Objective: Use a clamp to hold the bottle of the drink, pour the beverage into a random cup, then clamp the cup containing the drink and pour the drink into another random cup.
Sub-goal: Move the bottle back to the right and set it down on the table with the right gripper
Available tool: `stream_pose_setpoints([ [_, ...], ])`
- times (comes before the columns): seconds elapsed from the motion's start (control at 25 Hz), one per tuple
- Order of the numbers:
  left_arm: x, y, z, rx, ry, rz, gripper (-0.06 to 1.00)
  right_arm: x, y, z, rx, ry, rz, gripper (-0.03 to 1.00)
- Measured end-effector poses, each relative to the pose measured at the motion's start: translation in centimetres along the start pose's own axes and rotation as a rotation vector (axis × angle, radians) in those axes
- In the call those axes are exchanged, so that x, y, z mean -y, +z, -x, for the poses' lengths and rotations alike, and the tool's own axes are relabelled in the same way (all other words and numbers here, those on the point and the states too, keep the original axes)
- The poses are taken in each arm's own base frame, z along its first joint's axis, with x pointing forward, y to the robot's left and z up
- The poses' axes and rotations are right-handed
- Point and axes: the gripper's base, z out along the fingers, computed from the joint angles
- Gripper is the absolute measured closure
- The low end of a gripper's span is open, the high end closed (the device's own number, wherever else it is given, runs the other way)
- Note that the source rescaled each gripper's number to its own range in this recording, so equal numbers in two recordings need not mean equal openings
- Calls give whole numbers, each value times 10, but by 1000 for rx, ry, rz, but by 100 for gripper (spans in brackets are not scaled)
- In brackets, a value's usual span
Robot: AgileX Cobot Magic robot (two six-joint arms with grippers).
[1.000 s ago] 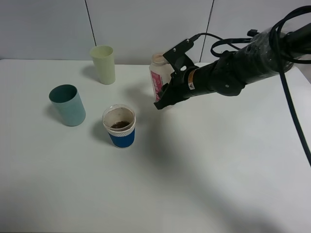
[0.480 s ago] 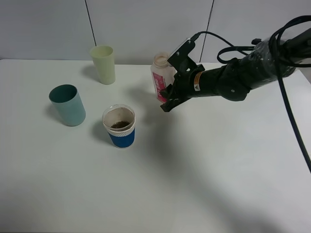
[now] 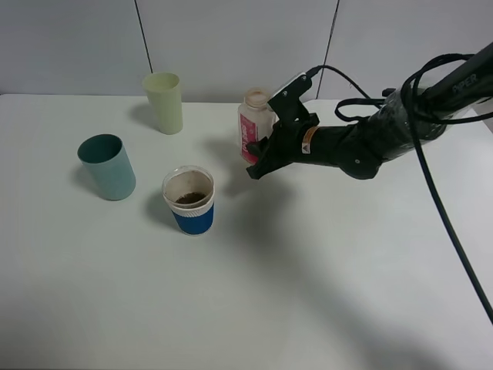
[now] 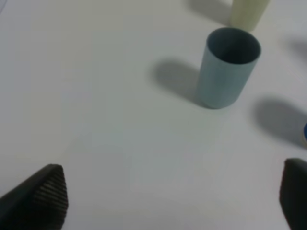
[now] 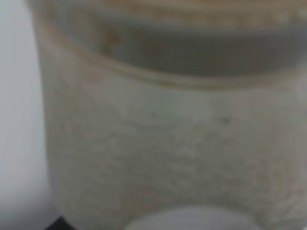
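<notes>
My right gripper will set the drink bottle down on the white table (image 3: 266, 149) near the grey wall. The bottle is still held in my right gripper at the back middle.
The drink bottle (image 3: 253, 122), pale plastic with a pink label and no cap, stands upright at the back middle of the white table. My right gripper (image 3: 258, 159) is shut around its lower body. The bottle fills the right wrist view (image 5: 163, 129), blurred and very close. A white cup with a blue sleeve (image 3: 189, 201) holds dark drink, to the front left of the bottle. A teal cup (image 3: 108, 166) and a pale yellow-green cup (image 3: 163, 102) stand further left. My left gripper (image 4: 165, 201) is open and empty above bare table, near the teal cup (image 4: 227, 67).
The white table (image 3: 323, 270) runs to a grey wall at the back. The right arm and its cables stretch in from the right edge over the table. The pale cup (image 4: 247, 13) shows at the edge of the left wrist view.
The right arm has brought the bottle from a tilt to upright and lowered it slightly toward the table at the back. The cups have not moved.
</notes>
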Motion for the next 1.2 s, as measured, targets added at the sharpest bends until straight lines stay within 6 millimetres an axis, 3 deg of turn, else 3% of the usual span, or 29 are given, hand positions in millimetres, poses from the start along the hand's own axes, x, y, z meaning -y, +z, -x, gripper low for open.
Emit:
stream_pose_setpoints([
  [0.8,0,0,0,0,0,0,28,9,0,-7,-50,180,-111,97],
  [1.2,0,0,0,0,0,0,28,9,0,-8,-65,185,-112,97],
])
